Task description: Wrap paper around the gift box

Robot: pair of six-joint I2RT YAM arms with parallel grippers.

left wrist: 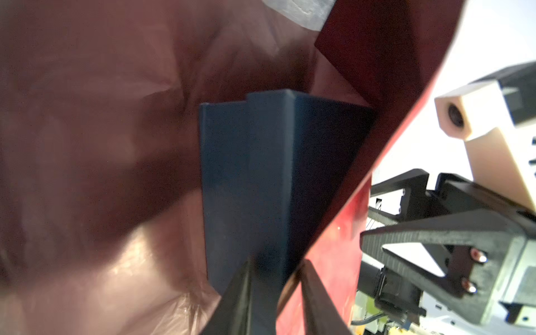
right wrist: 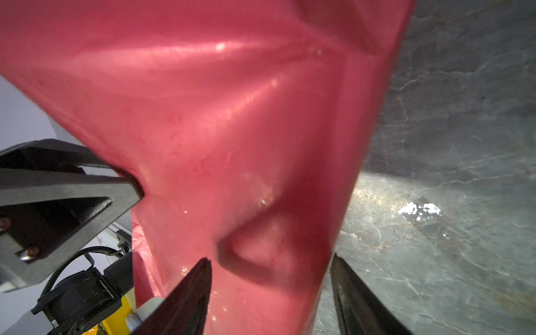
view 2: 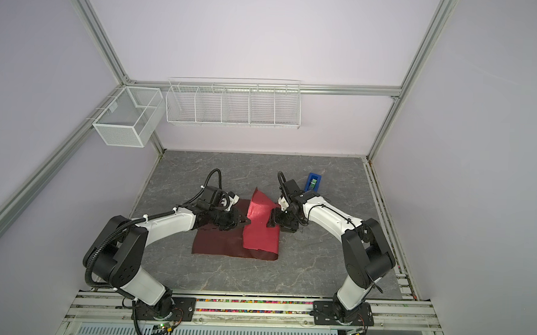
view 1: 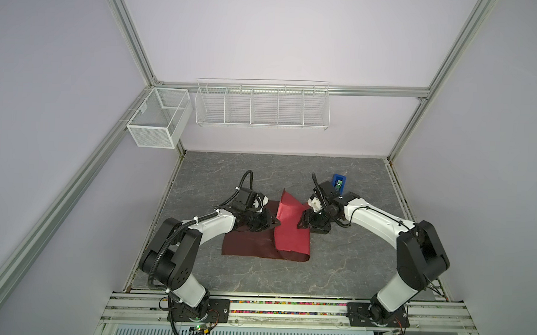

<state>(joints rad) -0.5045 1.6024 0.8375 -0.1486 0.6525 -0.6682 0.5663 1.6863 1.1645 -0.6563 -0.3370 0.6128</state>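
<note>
The flap's far corner sticks up and the paper stands loose above the navy gift box, so my left gripper should retake the flap's edge (left wrist: 317, 237) and draw it flat.
The red paper (view 1: 291, 228) (view 2: 260, 227) lies on the table, its right part lifted and draped leftward as a flap. The navy gift box (left wrist: 246, 174) shows only in the left wrist view, standing under that flap; both top views hide it. My left gripper (view 1: 275, 226) (left wrist: 278, 261) sits at the flap's left edge, open, its fingers apart on either side of the paper's edge near a box corner. My right gripper (view 1: 302, 221) (right wrist: 269, 258) is open against the flap's outer right side, one fingertip over the paper (right wrist: 203, 116), the other beside its edge above the table.
A blue tape dispenser (view 1: 338, 183) (view 2: 313, 182) stands behind the right arm. White wire baskets (view 1: 262, 104) (view 1: 159, 117) hang on the back wall and left corner. The grey marbled table (view 1: 350, 256) extends in front of the paper.
</note>
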